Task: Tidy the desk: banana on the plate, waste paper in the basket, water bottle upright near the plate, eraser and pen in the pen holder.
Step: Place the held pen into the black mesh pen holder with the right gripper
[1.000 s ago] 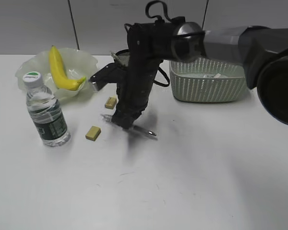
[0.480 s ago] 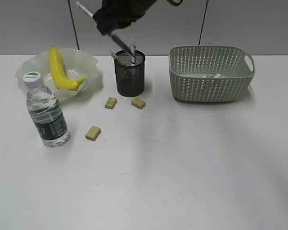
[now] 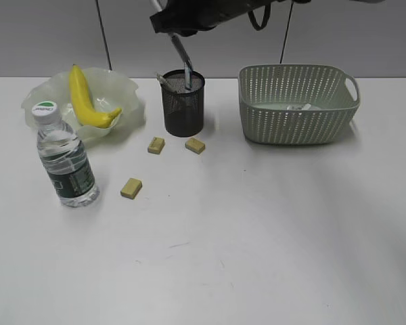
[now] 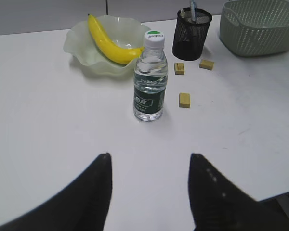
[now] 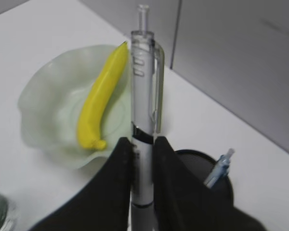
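Next, my right gripper lets go of the clear-and-silver pen inside the black mesh pen holder (image 3: 183, 87) (image 5: 195, 175), among the other pens.
My right gripper (image 5: 143, 144) is shut on a clear-and-silver pen (image 5: 143, 106). In the exterior view it hangs at the top edge (image 3: 172, 27) with the pen (image 3: 181, 57) pointing down over the black mesh pen holder (image 3: 183, 105), which holds other pens. The banana (image 3: 84, 98) lies in the wavy green plate (image 3: 125, 88). The water bottle (image 3: 64, 159) stands upright in front of the plate. Three tan erasers (image 3: 130, 187) (image 3: 155, 145) (image 3: 195, 145) lie on the desk. The waste paper (image 3: 299, 106) sits in the basket (image 3: 294, 122). My left gripper (image 4: 149, 161) is open and empty.
The white desk (image 3: 257, 237) stretches bare in front of the objects. A grey wall stands behind. In the left wrist view the bottle (image 4: 150, 79), plate (image 4: 82, 45), pen holder (image 4: 190, 36) and basket (image 4: 260, 29) all show.
My right gripper picked the pen up off the desk, rose to the top of the view, then turned the pen so it points down over the pen holder. One eraser became visible.
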Available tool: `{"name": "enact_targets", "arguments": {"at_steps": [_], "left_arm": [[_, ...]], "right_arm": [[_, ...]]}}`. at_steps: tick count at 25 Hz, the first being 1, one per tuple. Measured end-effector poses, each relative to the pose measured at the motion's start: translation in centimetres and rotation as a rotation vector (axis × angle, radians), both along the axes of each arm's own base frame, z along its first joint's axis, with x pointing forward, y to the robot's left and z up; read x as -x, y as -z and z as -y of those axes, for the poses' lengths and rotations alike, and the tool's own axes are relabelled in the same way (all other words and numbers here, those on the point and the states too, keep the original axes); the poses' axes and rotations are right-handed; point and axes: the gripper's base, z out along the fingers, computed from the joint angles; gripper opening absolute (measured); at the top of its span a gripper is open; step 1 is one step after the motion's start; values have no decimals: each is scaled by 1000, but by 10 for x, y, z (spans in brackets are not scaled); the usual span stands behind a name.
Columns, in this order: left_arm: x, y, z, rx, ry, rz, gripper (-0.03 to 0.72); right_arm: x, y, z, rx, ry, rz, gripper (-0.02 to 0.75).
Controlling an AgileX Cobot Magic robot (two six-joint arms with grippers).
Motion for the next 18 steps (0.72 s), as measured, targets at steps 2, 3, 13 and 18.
{"name": "enact_targets", "arguments": {"at_steps": [2, 3, 13, 18], "left_arm": [[0, 0, 0, 0, 0, 0, 384], [0, 0, 0, 0, 0, 0, 384], [0, 0, 0, 0, 0, 0, 384], [0, 0, 0, 0, 0, 0, 384]], "right_arm": [[-5, 4, 3, -24, 59, 51, 108], [-7, 5, 4, -34, 85, 75, 108], [-28, 49, 4, -61, 212, 112, 108], [-31, 62, -1, -66, 240, 129, 108]]}}
